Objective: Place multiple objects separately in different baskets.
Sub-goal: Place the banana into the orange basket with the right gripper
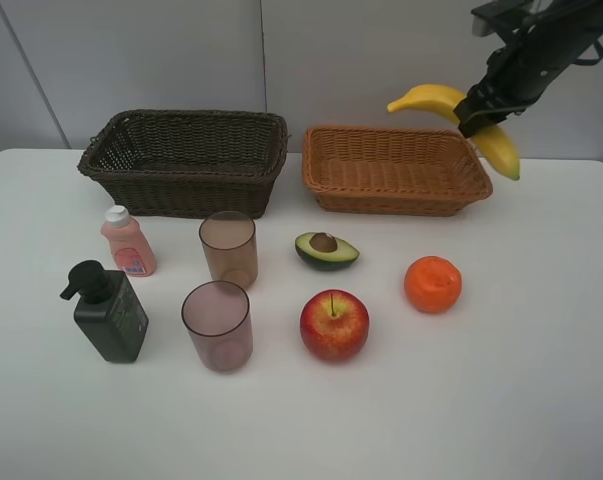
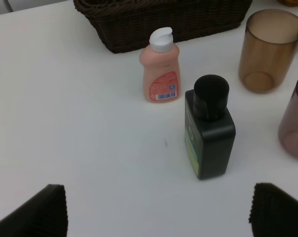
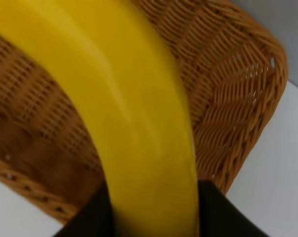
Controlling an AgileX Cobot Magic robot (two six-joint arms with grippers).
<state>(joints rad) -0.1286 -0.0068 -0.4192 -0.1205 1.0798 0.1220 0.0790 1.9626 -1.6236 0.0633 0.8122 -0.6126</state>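
The robot's right gripper will release the yellow banana on the woven bottom of the light orange-tan basket point(image 1: 404, 171), around its middle.
My right gripper point(image 1: 478, 112) is shut on the yellow banana point(image 1: 451, 110) and holds it in the air over the right end of the light orange-tan basket point(image 1: 393, 170). In the right wrist view the banana point(image 3: 134, 113) fills the frame above the basket's weave point(image 3: 233, 94). The dark brown basket point(image 1: 186, 160) stands at the back left. In front lie the avocado half point(image 1: 326, 250), red apple point(image 1: 334, 324), orange point(image 1: 432, 284), two brownish cups point(image 1: 229, 249) point(image 1: 217, 325), pink bottle point(image 1: 128, 241) and dark pump bottle point(image 1: 108, 312). My left gripper point(image 2: 158, 212) is open above the table near the two bottles point(image 2: 161, 74) point(image 2: 209, 128).
The white table point(image 1: 521, 380) runs to a grey wall behind the baskets. In the left wrist view one cup point(image 2: 270, 49) and the edge of another point(image 2: 294, 118) stand beside the bottles, with the dark basket point(image 2: 163, 19) behind them.
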